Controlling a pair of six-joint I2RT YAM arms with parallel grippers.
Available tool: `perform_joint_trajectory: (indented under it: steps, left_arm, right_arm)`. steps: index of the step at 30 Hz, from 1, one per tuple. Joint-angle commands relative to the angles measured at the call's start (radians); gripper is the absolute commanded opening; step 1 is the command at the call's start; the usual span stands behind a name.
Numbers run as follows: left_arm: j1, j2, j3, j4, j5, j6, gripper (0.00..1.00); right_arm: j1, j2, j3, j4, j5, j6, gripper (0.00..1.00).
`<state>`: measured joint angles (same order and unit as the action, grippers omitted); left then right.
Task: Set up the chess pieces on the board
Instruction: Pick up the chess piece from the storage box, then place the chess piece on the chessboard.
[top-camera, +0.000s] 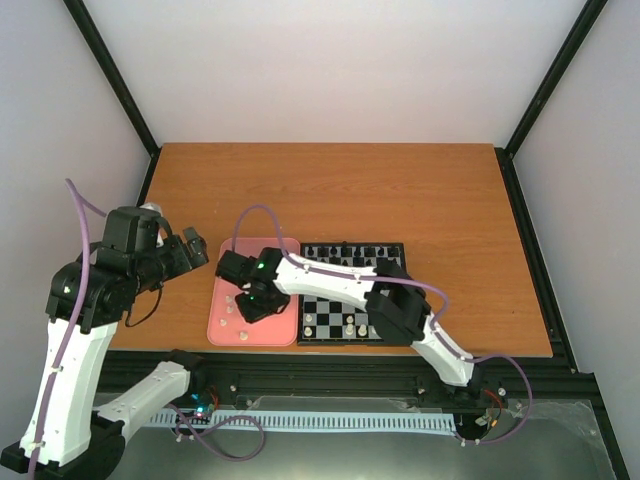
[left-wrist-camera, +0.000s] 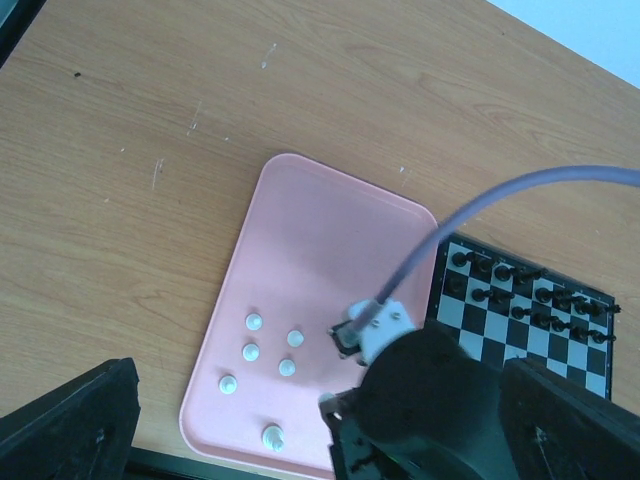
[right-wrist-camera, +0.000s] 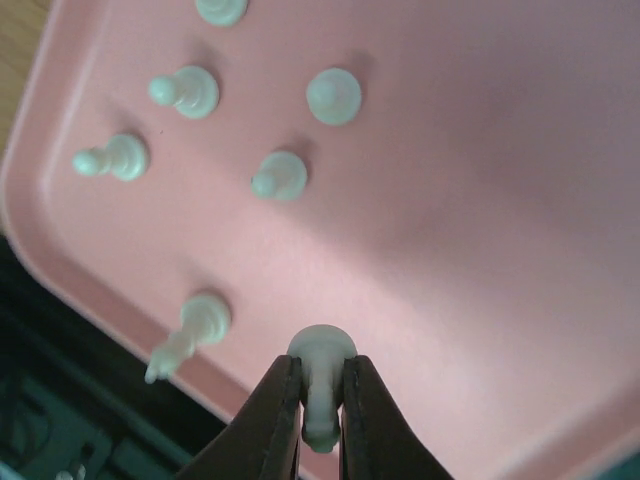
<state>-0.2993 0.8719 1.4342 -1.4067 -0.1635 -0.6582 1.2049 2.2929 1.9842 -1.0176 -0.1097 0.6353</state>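
My right gripper is going to let go of the cream-white piece on the front-row square (top-camera: 322, 332), beside the white corner piece that is near the tray.
My right gripper (right-wrist-camera: 321, 385) is shut on a cream-white knight (right-wrist-camera: 322, 350), just above the pink tray (right-wrist-camera: 480, 200). Several more white chess pieces stand upright on that tray, among them one near the rim (right-wrist-camera: 195, 325). In the top view the right gripper (top-camera: 248, 300) hangs over the tray's near half, left of the board (top-camera: 330, 300). Black pieces (top-camera: 350, 252) fill the board's far rows, and a few white ones (top-camera: 348, 328) stand near its front. My left gripper (top-camera: 195, 250) is open and raised, left of the tray.
The left wrist view looks down on the tray (left-wrist-camera: 320, 230), its loose white pieces (left-wrist-camera: 250, 351) and the right arm's wrist (left-wrist-camera: 430, 410) with its purple cable. The table's front edge runs just below the tray. Bare wood lies behind the tray and the board.
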Motion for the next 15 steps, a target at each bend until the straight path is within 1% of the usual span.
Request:
perform_joint_trajectory:
  steps: [1,4,9,12,15]
  left_arm:
    - [0.000,-0.013,-0.002,0.007,0.014,-0.003,1.00]
    - [0.000,-0.015,-0.019,0.014,0.022,-0.004,1.00]
    - [0.000,-0.019,-0.046,0.035,0.044,-0.009,1.00]
    - [0.000,-0.015,-0.055,0.043,0.050,-0.012,1.00]
    - [0.000,-0.014,-0.063,0.049,0.057,-0.011,1.00]
  right_arm:
    - [-0.010,-0.187,-0.074,-0.051,0.064,0.022,0.03]
    - [-0.020,-0.307,-0.179,-0.053,0.072,0.043,0.03]
    - [-0.039,-0.490,-0.460,0.002,0.074,0.089,0.03]
    - [-0.043,-0.559,-0.613,0.047,0.059,0.118,0.03]
    - [-0.045,-0.590,-0.716,0.087,0.058,0.137,0.03]
